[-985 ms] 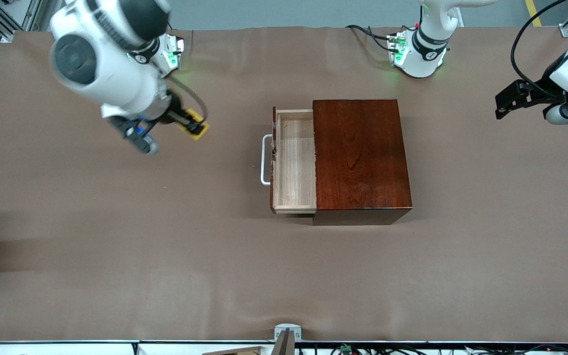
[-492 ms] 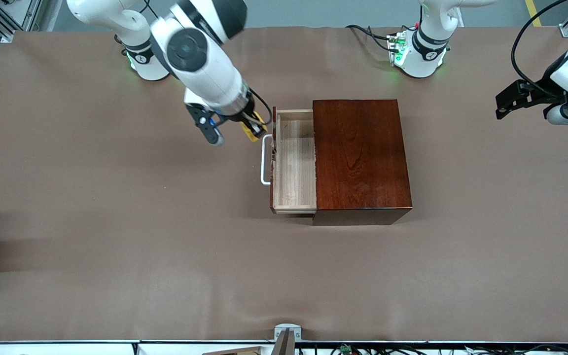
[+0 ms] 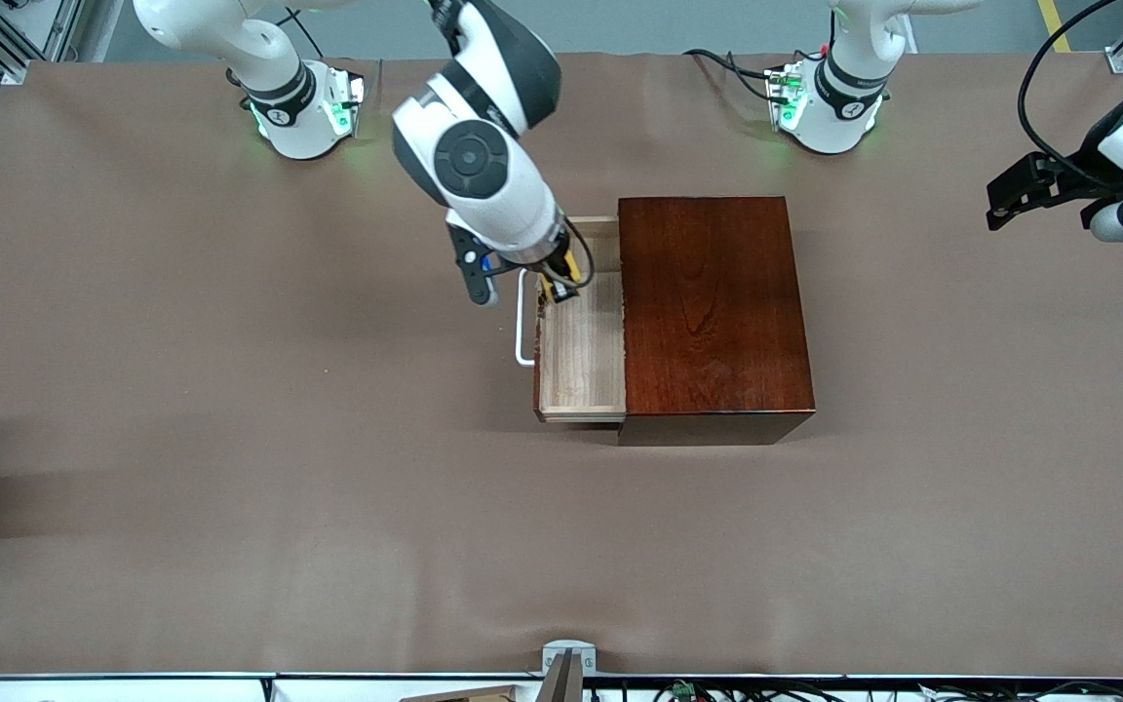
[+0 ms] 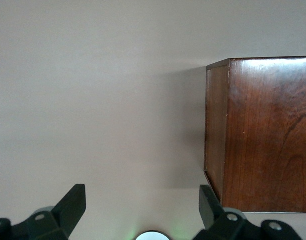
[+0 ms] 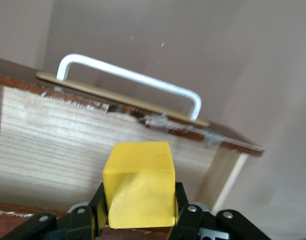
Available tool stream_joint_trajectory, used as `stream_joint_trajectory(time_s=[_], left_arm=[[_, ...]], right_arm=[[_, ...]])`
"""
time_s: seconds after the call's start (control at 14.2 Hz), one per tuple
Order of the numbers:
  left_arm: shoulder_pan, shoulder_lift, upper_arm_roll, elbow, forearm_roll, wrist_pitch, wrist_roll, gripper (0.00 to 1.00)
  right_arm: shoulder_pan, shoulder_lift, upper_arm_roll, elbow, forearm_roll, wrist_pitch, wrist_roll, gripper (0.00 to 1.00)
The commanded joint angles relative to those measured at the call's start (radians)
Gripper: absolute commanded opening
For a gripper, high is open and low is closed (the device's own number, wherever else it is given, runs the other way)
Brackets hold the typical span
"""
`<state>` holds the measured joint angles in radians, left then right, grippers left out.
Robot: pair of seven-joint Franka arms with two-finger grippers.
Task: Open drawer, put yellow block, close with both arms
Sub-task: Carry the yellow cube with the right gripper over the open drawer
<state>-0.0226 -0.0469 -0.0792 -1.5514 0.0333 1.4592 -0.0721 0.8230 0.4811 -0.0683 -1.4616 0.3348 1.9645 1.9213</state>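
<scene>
The yellow block, now held over the open drawer, will be let go by my right gripper on the open drawer's pale tray (image 3: 593,294) (image 5: 143,172), toward the end of the drawer nearer the robots' bases.
The drawer (image 3: 581,341) stands pulled open from the dark mahogany box (image 3: 713,312), its white handle (image 3: 522,322) toward the right arm's end of the table. My right gripper (image 3: 561,285) is shut on the yellow block (image 3: 558,284) and holds it over the open drawer's tray, at the end nearer the robots' bases. In the right wrist view the block (image 5: 139,185) sits between the black fingers (image 5: 179,200) above the pale tray (image 5: 68,150) and handle (image 5: 128,77). My left gripper (image 3: 1000,200) is open and waits off the left arm's end, empty in its wrist view (image 4: 140,210).
The box (image 4: 263,135) shows in the left wrist view. Brown cloth (image 3: 230,439) covers the table. Cables (image 3: 727,68) lie by the left arm's base. A small metal fixture (image 3: 566,658) sits at the table edge nearest the front camera.
My right gripper has carried the yellow block from the right arm's end of the table across to over the open drawer. The left arm has barely moved.
</scene>
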Motion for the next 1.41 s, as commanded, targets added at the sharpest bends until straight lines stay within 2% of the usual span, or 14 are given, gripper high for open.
stream_joint_trajectory(time_s=[0.0,0.49,0.91,0.98,1.06,1.13,1.34], left_arm=[[0.012,-0.008,-0.002,0.01,-0.018,-0.017,0.012,1.0],[0.01,-0.004,-0.004,0.014,-0.018,-0.013,0.014,1.0],[0.01,0.001,-0.004,0.013,-0.018,-0.006,0.009,1.0],[0.01,0.001,-0.004,0.013,-0.018,-0.005,0.009,1.0],[0.01,0.001,-0.004,0.013,-0.02,-0.005,0.009,1.0],[0.01,0.001,-0.004,0.013,-0.02,-0.005,0.009,1.0],[0.012,-0.007,-0.004,0.013,-0.021,-0.006,0.014,1.0]], right_arm=[[0.022,0.039,-0.013,0.043,0.024,0.043,0.071,0.0],[0.048,0.094,-0.015,0.029,0.009,0.074,0.087,0.0],[0.07,0.108,-0.016,-0.034,0.007,0.106,0.123,0.0],[0.077,0.117,-0.016,-0.036,0.007,0.134,0.128,0.16],[0.077,0.123,-0.016,-0.034,0.007,0.142,0.134,0.63],[0.077,0.126,-0.016,-0.028,0.007,0.134,0.142,1.0],[0.061,0.111,-0.025,0.018,0.003,0.081,0.143,1.0]])
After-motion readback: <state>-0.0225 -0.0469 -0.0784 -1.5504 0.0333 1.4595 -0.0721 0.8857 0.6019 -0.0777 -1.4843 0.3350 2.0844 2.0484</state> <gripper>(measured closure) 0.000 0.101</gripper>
